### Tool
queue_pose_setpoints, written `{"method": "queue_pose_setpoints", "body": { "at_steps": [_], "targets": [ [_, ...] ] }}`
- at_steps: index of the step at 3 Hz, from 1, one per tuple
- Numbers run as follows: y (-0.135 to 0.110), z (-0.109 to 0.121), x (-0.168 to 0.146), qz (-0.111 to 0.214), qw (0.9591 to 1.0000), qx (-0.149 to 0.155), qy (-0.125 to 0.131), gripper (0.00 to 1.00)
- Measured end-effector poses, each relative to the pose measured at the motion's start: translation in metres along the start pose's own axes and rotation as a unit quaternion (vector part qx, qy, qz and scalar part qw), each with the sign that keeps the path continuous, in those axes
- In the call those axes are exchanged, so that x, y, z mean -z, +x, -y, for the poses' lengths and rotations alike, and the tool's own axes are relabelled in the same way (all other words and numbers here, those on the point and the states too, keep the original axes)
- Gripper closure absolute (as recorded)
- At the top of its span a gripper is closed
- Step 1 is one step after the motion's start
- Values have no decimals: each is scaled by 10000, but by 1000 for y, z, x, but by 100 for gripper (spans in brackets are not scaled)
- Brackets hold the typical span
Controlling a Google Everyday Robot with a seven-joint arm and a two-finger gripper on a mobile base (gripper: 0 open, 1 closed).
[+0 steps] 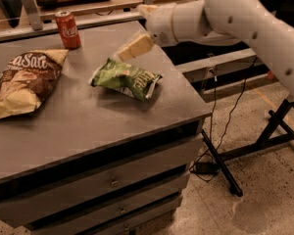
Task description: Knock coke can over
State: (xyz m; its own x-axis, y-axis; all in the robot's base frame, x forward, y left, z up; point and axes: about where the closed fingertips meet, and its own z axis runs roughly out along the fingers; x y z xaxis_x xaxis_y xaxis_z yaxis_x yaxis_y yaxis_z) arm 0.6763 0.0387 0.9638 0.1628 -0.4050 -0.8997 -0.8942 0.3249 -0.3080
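Observation:
Next, my gripper goes to the red coke can near the cabinet top's back edge and closes on the coke can's side [68,32].
The coke can [67,29] is small and red with white lettering and a silver top. It stands upright near the back edge of the grey cabinet top [88,116]. My gripper [133,48] hangs over the back right part of the top, just above the green chip bag [126,78]. It is well to the right of the can and apart from it. My white arm [235,18] reaches in from the upper right.
A large brown and yellow chip bag [24,80] lies at the left of the top. The cabinet has drawers [112,180] below. A black stand leg [220,165] and cables lie on the floor to the right. A rail [98,18] runs behind the cabinet.

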Motion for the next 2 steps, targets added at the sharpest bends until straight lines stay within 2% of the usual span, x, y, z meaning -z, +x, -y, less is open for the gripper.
{"method": "queue_pose_setpoints", "body": {
  "at_steps": [2],
  "targets": [
    [-11, 10, -131, 268, 9973, -674, 138, 0]
  ]
}}
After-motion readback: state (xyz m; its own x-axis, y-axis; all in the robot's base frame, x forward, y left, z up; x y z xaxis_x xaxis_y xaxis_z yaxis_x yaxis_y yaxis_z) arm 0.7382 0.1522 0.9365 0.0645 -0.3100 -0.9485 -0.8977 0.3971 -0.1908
